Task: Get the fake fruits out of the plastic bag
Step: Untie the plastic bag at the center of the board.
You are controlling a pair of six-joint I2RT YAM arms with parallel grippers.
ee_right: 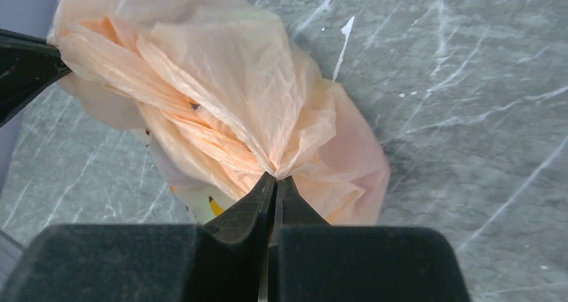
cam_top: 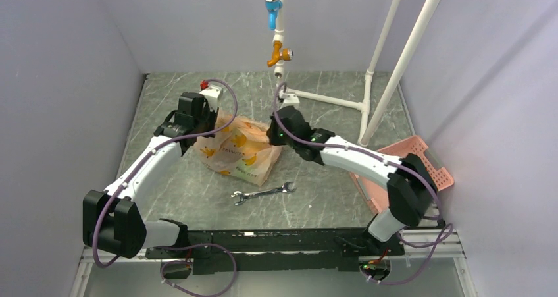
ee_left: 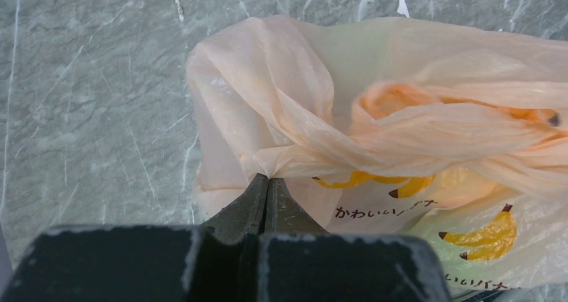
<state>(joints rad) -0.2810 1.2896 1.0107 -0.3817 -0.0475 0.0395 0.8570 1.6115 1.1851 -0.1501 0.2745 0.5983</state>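
Observation:
The bag's opening is bunched into a closed strip, so next my left gripper takes a new grip on the bag's gathered end (ee_left: 280, 157) while my right gripper lets go of its fold.
The peach-orange plastic bag (cam_top: 240, 149) with banana prints lies on the table between my two arms. My left gripper (ee_left: 268, 179) is shut, pinching a fold of the bag (ee_left: 375, 114) at its left side. On the opposite side my right gripper (ee_right: 276, 176) is shut on a gathered fold of the bag (ee_right: 221, 81). The left gripper's dark fingers (ee_right: 27, 67) show at the far left of the right wrist view. The fake fruits are hidden inside the bag; only a faint green tint shows through the film.
A metal wrench (cam_top: 263, 193) lies on the table in front of the bag. A pink slotted basket (cam_top: 421, 168) leans at the right edge under the right arm. White pipes (cam_top: 388, 60) with blue and orange fittings stand at the back.

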